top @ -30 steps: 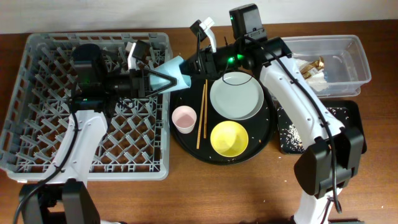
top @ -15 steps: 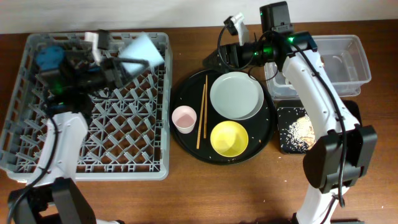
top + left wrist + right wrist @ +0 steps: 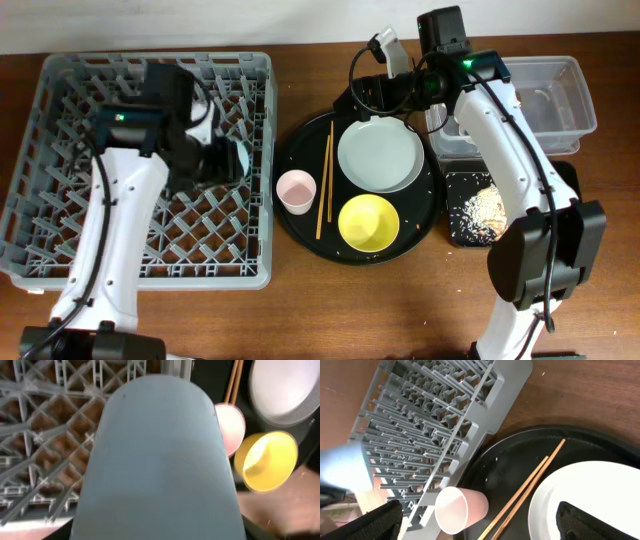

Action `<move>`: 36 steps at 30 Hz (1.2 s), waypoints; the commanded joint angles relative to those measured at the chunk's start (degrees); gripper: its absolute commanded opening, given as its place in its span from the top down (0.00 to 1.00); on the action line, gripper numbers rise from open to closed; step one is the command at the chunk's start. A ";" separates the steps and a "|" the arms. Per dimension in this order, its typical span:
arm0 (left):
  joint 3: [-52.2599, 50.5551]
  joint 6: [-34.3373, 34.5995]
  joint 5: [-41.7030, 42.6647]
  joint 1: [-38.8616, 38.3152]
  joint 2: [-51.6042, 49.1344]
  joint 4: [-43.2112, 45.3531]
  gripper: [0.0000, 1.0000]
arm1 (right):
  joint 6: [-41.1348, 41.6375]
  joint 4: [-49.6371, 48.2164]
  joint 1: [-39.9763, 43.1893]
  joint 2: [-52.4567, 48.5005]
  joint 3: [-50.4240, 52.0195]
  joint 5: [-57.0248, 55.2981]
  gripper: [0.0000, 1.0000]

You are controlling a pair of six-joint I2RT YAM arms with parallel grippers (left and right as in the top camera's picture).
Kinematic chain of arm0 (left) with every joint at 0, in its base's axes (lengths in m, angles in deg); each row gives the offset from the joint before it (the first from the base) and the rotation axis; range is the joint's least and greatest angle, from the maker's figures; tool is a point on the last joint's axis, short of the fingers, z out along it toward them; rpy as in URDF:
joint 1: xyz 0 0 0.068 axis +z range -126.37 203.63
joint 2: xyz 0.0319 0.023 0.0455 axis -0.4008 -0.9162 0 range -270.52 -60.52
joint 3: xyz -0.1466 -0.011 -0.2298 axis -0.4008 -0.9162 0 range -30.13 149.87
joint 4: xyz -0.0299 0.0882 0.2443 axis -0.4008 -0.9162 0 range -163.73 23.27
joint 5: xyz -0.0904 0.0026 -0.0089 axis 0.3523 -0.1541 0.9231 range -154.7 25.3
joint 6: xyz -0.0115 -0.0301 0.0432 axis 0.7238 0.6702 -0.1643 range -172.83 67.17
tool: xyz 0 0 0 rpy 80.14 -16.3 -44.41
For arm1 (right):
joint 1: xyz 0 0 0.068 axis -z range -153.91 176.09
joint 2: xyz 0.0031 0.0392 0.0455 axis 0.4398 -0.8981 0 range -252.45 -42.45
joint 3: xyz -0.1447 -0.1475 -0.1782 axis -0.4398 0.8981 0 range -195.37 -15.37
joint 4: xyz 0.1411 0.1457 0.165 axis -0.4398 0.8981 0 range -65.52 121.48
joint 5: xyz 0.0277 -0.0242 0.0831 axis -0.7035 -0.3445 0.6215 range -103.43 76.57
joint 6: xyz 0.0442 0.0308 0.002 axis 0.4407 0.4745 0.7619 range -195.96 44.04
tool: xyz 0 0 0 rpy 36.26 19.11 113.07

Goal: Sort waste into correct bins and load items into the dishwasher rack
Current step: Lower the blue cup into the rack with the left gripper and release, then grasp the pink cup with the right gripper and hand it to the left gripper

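Observation:
The robot's right gripper needs to next move to the pink cup and close on the cup's rim [image 3: 313, 186] [image 3: 466, 509] on the side beside the chopsticks.
My left gripper [image 3: 222, 160] is shut on the light-blue cup [image 3: 240, 156], held upside down over the right part of the grey dishwasher rack [image 3: 90, 215]. That cup [image 3: 157, 460] fills the left wrist view and hides the fingers. My right gripper [image 3: 372, 92] hangs open and empty above the far rim of the round black tray [image 3: 300, 235]. Its fingers [image 3: 375, 522] stand wide apart just behind the grey-green plate. The grey-green plate [image 3: 380, 155], yellow bowl [image 3: 368, 222], pink cup [image 3: 296, 190] and chopsticks [image 3: 323, 185] lie on that tray.
A clear tub [image 3: 560, 95] stands at the back right, partly hidden by my right arm. In front of it a shallow black tray [image 3: 565, 180] holds rice scraps [image 3: 482, 208]. Bare wood shows along the table's front edge.
The right gripper let go of the light-blue cup, opened wide and drew back right. The left arm carried the cup over the rack and lowered it toward the rack's right side.

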 commanded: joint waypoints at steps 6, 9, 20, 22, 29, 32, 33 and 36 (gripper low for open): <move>-3.04 3.26 -7.87 -5.62 -5.22 -7.89 0.37 | -0.39 1.27 0.31 -0.22 -0.22 -0.85 0.01; -6.51 3.91 -7.85 -5.62 -8.07 -5.86 0.37 | -0.39 1.33 0.31 -0.22 -0.22 -0.85 0.00; -13.86 4.96 -7.67 -5.62 -9.14 -1.88 0.13 | -0.39 1.53 0.31 -0.22 -0.22 -0.85 0.02; -13.64 4.96 -7.67 -5.55 -9.14 1.97 0.05 | -0.39 2.16 0.31 -0.22 -0.22 -0.90 0.12; 2.19 5.42 -7.65 -5.40 -9.11 8.44 0.05 | 5.99 4.15 -7.30 -0.22 5.95 -12.09 0.28; 3.80 6.51 -7.65 -5.27 -9.14 11.67 0.05 | 13.00 0.31 -15.02 -0.22 11.63 -20.65 0.33; 3.80 6.75 -7.65 -4.74 -9.14 12.28 0.05 | 16.44 -1.18 -17.27 -0.22 13.60 -24.96 0.36; 3.80 9.38 -7.21 -1.09 -9.14 13.20 0.05 | 18.64 -6.49 -20.39 -0.22 18.08 -26.38 0.52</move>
